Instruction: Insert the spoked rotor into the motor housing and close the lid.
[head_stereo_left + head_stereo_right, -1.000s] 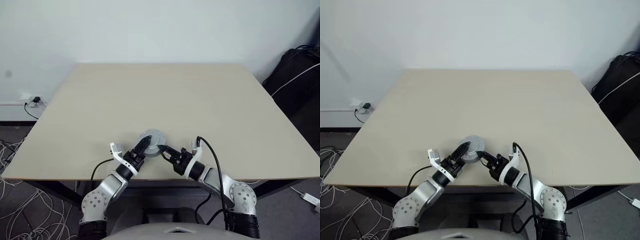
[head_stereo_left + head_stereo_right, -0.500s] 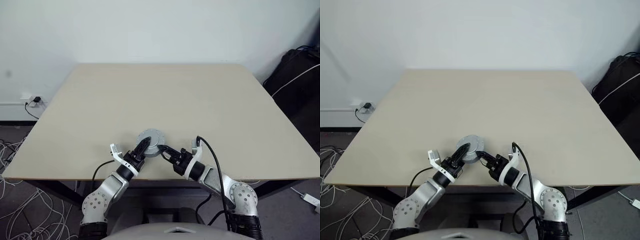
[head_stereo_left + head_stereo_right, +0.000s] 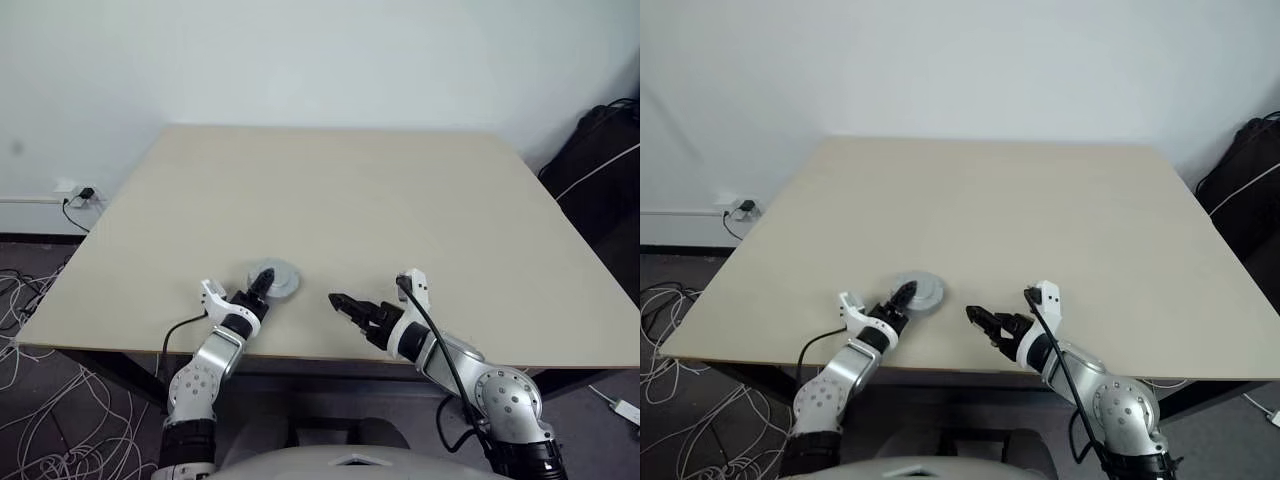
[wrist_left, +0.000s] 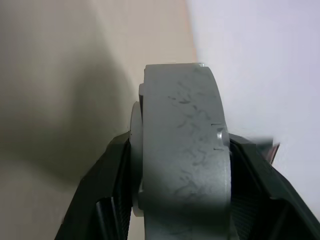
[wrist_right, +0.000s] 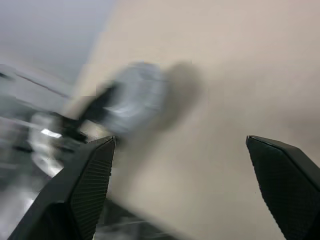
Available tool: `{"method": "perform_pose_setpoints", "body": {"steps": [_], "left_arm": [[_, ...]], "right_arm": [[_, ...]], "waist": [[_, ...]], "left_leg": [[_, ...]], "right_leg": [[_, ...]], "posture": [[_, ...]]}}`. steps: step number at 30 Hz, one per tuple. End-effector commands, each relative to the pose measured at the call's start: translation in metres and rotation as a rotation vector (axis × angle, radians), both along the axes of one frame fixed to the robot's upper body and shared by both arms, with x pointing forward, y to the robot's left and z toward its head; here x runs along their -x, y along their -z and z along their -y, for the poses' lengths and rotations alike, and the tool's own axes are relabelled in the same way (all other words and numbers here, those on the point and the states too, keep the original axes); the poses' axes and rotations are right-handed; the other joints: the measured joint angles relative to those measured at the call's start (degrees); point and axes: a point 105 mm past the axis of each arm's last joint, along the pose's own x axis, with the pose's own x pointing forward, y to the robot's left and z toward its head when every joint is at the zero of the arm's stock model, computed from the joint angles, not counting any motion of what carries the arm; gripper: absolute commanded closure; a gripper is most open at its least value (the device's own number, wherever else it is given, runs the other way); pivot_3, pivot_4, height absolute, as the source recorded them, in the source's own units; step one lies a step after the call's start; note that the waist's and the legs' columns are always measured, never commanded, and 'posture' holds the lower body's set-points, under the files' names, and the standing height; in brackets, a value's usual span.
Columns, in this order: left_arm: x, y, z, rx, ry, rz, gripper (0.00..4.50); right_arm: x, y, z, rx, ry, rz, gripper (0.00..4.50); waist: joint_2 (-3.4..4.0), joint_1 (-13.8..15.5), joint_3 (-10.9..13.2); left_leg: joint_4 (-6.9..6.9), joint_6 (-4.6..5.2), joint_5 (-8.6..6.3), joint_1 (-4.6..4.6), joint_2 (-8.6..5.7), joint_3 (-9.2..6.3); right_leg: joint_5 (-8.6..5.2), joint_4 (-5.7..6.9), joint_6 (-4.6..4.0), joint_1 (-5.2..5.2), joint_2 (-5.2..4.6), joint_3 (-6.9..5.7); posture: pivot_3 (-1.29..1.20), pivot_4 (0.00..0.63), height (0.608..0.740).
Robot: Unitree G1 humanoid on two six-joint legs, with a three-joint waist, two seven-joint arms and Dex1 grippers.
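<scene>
My left gripper has the motor housing. It will set the housing down flat on the bare beige table (image 3: 269, 250) just beyond where its fingertips are now.
The motor housing (image 3: 276, 277) is a round grey metal puck near the table's front edge, left of centre, with its lid covering the top. My left gripper (image 3: 260, 286) is shut on it from the near side. In the left wrist view both fingers (image 4: 107, 200) press on the housing's (image 4: 182, 150) flat faces. My right gripper (image 3: 337, 302) stands open a little to the right of the housing, apart from it, with nothing between its fingers (image 5: 90, 180). The right wrist view shows the housing (image 5: 137, 97) blurred ahead. The spoked rotor is hidden.
The beige table (image 3: 400, 200) stretches bare beyond the housing. Its front edge (image 3: 320, 355) runs just under both grippers. On the floor, a black bag (image 3: 600, 140) sits at the right and loose cables (image 3: 40, 400) lie at the left.
My right gripper has let go of the housing, opened wide and drawn off to the right. My left gripper has closed on the housing and carried it leftward. The camera has also shifted.
</scene>
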Motion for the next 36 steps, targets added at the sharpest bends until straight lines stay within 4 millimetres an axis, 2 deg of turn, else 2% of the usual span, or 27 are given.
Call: {"method": "perform_pose_setpoints", "body": {"steps": [1,7,12,16,23,25,30,31,36], "left_arm": [[-0.027,-0.021,0.007,0.050,-0.049,0.074,2.37],[-0.058,-0.019,0.004,0.012,-0.100,0.043,2.38],[-0.084,-0.016,0.008,-0.032,-0.106,0.004,2.38],[-0.101,-0.012,0.007,-0.075,-0.134,-0.053,2.38],[-0.112,-0.009,0.000,-0.129,-0.165,-0.082,2.38],[-0.112,-0.004,-0.001,-0.166,-0.170,-0.106,2.38],[-0.106,0.007,-0.001,-0.199,-0.149,-0.145,2.38],[-0.103,0.011,-0.001,-0.206,-0.142,-0.158,1.65],[-0.088,0.025,-0.012,-0.240,-0.144,-0.213,0.12]], "right_arm": [[-0.006,-0.017,0.003,0.136,-0.008,0.241,0.00],[-0.004,0.001,0.018,0.464,-0.014,0.436,0.00],[0.002,0.010,0.034,0.517,0.077,0.503,0.00],[0.012,0.022,0.034,0.495,0.056,0.469,0.00],[0.019,0.032,0.034,0.499,0.066,0.419,0.00],[0.020,0.034,0.033,0.499,0.062,0.411,0.00],[0.020,0.036,0.034,0.512,0.056,0.395,0.00],[0.020,0.037,0.034,0.513,0.054,0.393,0.00],[0.020,0.038,0.034,0.515,0.049,0.383,0.00]], "waist": [[-0.02,0.1,0.0],[-0.29,0.4,0.0],[-0.55,0.4,0.1],[-0.74,0.3,0.2],[-0.80,0.1,0.2],[-0.79,0.1,0.2],[-0.78,0.0,0.2],[-0.77,0.0,0.2],[-0.65,-0.5,-0.2]], "left_leg": [[0.00,-0.02,0.01,0.01,0.01,0.00],[0.18,-0.31,0.19,0.04,-0.01,0.00],[0.35,-0.31,0.20,0.04,-0.04,-0.01],[0.39,-0.33,0.21,0.05,-0.01,0.01],[0.45,-0.33,0.20,0.06,0.06,-0.01],[0.45,-0.29,0.18,0.06,0.06,-0.01],[0.45,-0.16,0.10,0.14,0.07,-0.01],[0.45,-0.17,0.11,0.16,0.08,-0.02],[0.47,-0.20,0.13,0.23,0.11,-0.03]], "right_leg": [[0.00,0.00,0.00,0.00,0.03,0.01],[0.04,0.05,0.05,0.11,0.14,0.00],[0.15,0.05,0.22,0.21,0.49,0.01],[0.21,0.07,0.29,0.19,0.58,0.07],[0.29,0.12,0.36,0.17,0.39,0.21],[0.42,0.13,0.54,0.17,0.37,0.23],[0.55,0.13,0.35,0.18,0.36,0.26],[0.58,0.13,0.30,0.18,0.37,0.28],[0.67,0.18,0.27,0.14,0.48,0.42]], "posture": [[0.00,0.000,0.740],[0.00,0.000,0.740],[0.00,0.000,0.740],[0.00,0.000,0.740],[0.00,0.000,0.740],[0.00,0.000,0.740],[0.00,0.000,0.740],[0.00,0.000,0.740],[0.00,0.000,0.740]]}}
